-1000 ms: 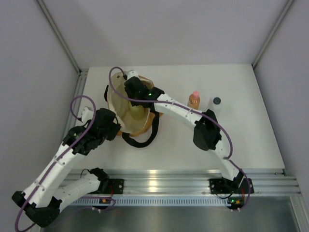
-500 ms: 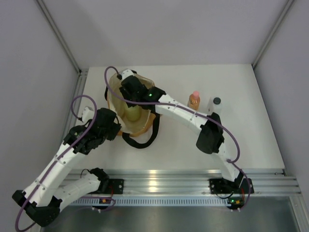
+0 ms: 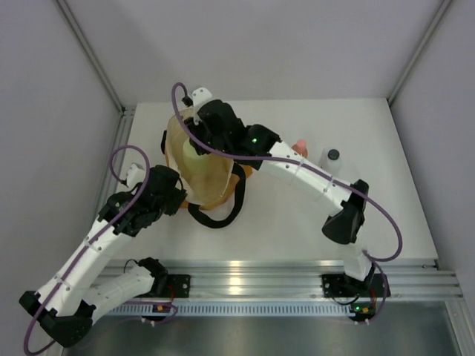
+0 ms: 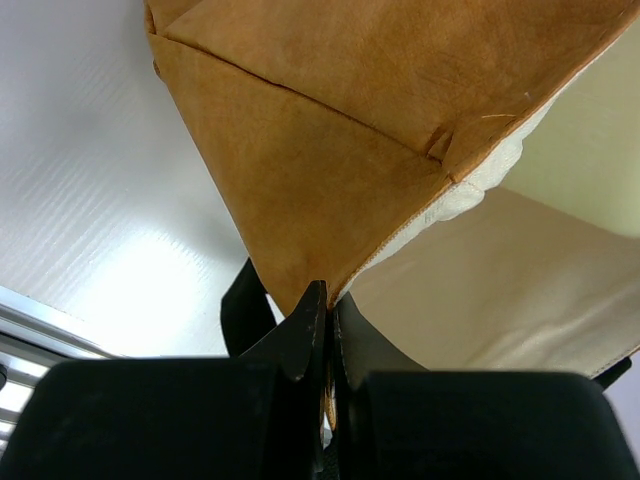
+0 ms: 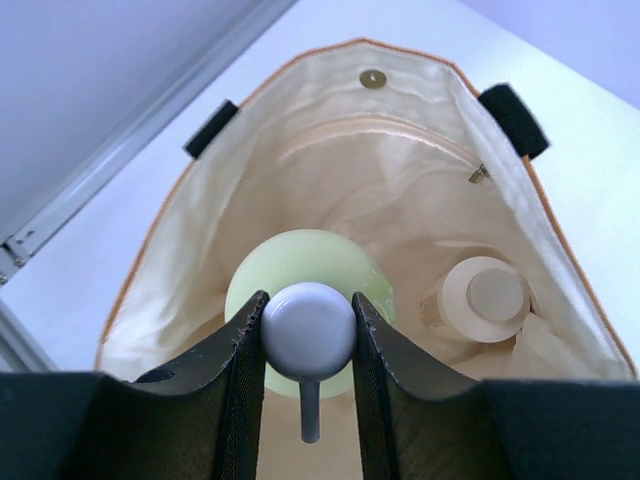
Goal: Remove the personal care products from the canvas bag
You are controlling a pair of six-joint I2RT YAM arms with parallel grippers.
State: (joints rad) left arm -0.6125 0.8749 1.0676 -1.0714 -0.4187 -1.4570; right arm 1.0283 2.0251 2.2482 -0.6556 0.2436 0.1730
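Observation:
My right gripper will release the yellow-green bottle on the table (image 3: 346, 197) beside the whitish bottle, away from the amber bottle.
The canvas bag (image 3: 211, 178) stands open at the back left of the table. My right gripper (image 5: 308, 332) is shut on the white cap (image 5: 308, 325) of the yellow-green bottle (image 5: 305, 258) and holds it upright above the bag's cream lining (image 5: 330, 170). The short cream jar (image 5: 485, 297) lies at the bottom of the bag. My left gripper (image 4: 328, 300) is shut on the bag's rim (image 4: 330, 130) at its near left corner (image 3: 182, 199). The amber bottle with the pink cap (image 3: 300, 146) and the whitish bottle with the black cap (image 3: 332, 160) stand on the table to the right, outside the bag.
One of the bag's black handles (image 3: 215, 215) lies on the table in front of it; the other is at its back. A wall and metal rail (image 3: 126, 126) run close along the left of the bag. The right arm (image 3: 312, 174) stretches over the table just in front of the two standing bottles.
My right gripper has risen and drawn back toward the far edge with the yellow-green bottle in it. The right elbow has swung to the right. The left gripper has kept its hold.

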